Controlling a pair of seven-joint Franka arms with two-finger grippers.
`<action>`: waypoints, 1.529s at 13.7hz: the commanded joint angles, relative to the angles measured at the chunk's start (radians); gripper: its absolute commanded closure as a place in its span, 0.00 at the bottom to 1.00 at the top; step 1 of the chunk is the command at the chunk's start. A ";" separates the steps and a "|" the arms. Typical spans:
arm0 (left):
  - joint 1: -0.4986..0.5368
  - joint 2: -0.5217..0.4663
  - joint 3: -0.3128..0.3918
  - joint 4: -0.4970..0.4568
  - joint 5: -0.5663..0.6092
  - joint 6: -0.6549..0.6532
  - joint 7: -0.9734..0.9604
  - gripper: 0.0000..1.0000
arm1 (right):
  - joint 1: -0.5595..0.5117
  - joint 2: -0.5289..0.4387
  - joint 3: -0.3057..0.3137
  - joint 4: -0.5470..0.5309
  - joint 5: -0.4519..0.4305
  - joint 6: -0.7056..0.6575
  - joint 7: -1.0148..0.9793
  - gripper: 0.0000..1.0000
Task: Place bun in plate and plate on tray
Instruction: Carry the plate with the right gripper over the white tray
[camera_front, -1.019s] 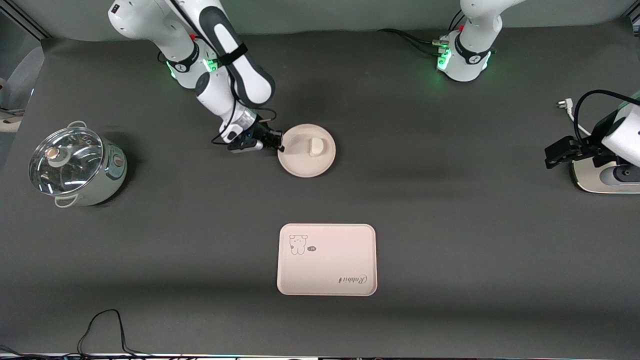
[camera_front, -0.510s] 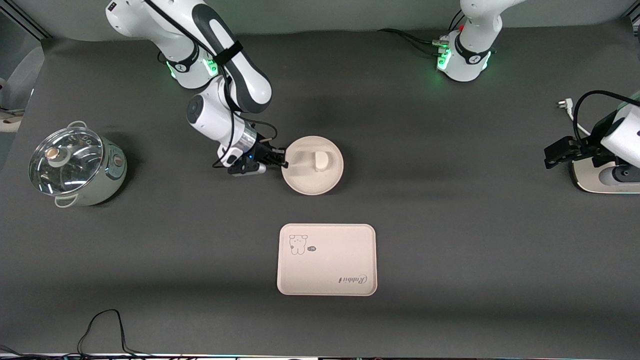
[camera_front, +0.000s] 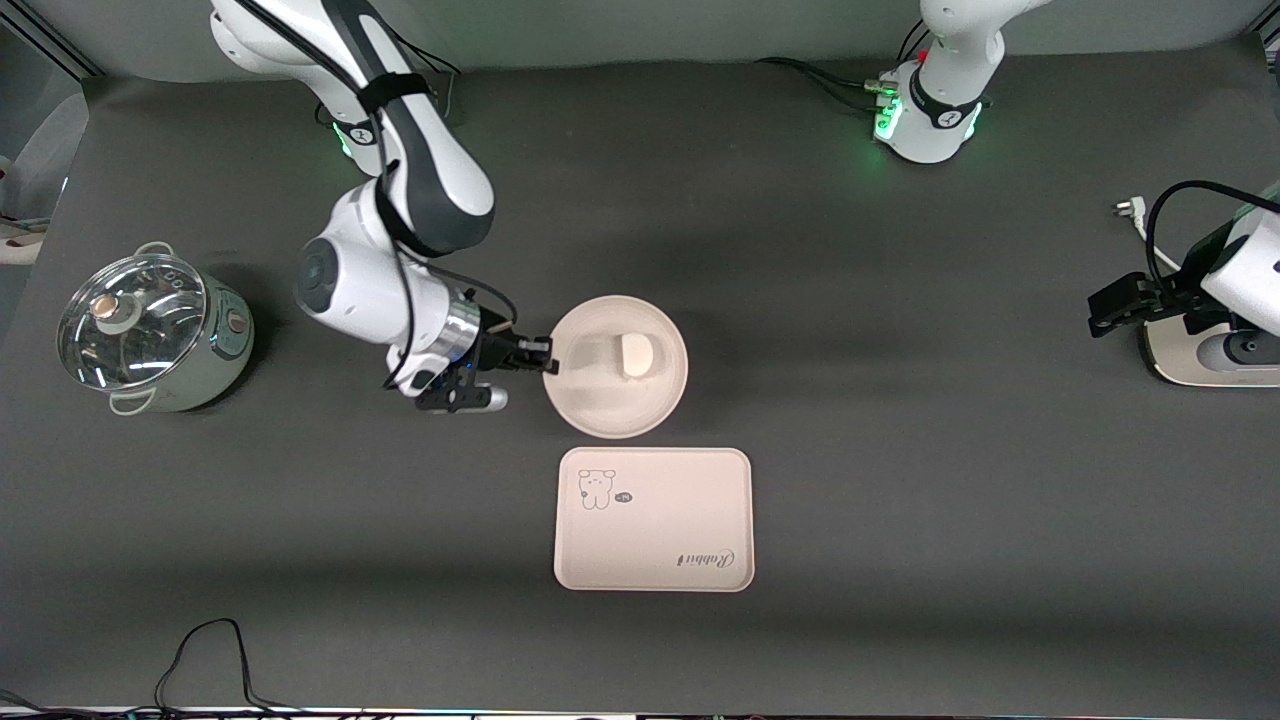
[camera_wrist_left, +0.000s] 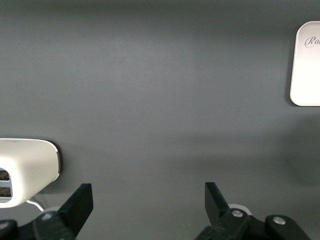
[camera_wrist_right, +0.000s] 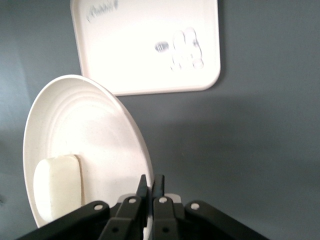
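Observation:
My right gripper needs to release the plate on the tray's middle (camera_front: 657, 528) (camera_wrist_right: 140, 27), between the rabbit drawing and the "Rabbit" print. The plate is now held tilted off the table.
The round cream plate (camera_front: 600, 400) is held off the table by my right gripper (camera_front: 549, 366), which is shut on its rim at the side toward the right arm's end. The off-white bun (camera_front: 635, 356) lies in the plate. In the right wrist view the plate (camera_wrist_right: 95, 135) is tilted, the bun (camera_wrist_right: 56, 186) rests low in it, and my right gripper (camera_wrist_right: 151, 181) pinches the rim. The rectangular tray (camera_front: 652, 518) with rabbit drawing and "Rabbit" print lies nearer the front camera than the plate; it also shows in the right wrist view (camera_wrist_right: 145, 45). My left gripper (camera_wrist_left: 148, 197) is open and empty, waiting at the left arm's end.
A pale green electric pot (camera_front: 150, 330) with a glass lid stands at the right arm's end of the table. A white appliance (camera_front: 1210, 350) sits under the left gripper, with a cable and plug (camera_front: 1128, 208) beside it. A black cable (camera_front: 205, 650) lies near the front edge. A tray corner (camera_wrist_left: 306, 65) shows in the left wrist view.
My right gripper has carried the plate with the bun toward the front camera, close to the tray's edge. The left arm has not moved.

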 joint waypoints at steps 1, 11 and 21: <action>0.005 -0.043 0.007 -0.030 -0.017 -0.015 0.018 0.00 | -0.024 0.171 -0.041 0.279 -0.025 -0.136 0.048 1.00; 0.005 -0.042 0.010 -0.030 -0.018 -0.001 0.017 0.00 | -0.257 0.665 0.135 0.822 -0.013 -0.080 0.098 1.00; 0.003 -0.042 0.020 -0.027 -0.018 0.002 0.018 0.00 | -0.260 0.777 0.226 0.822 -0.013 0.146 0.167 1.00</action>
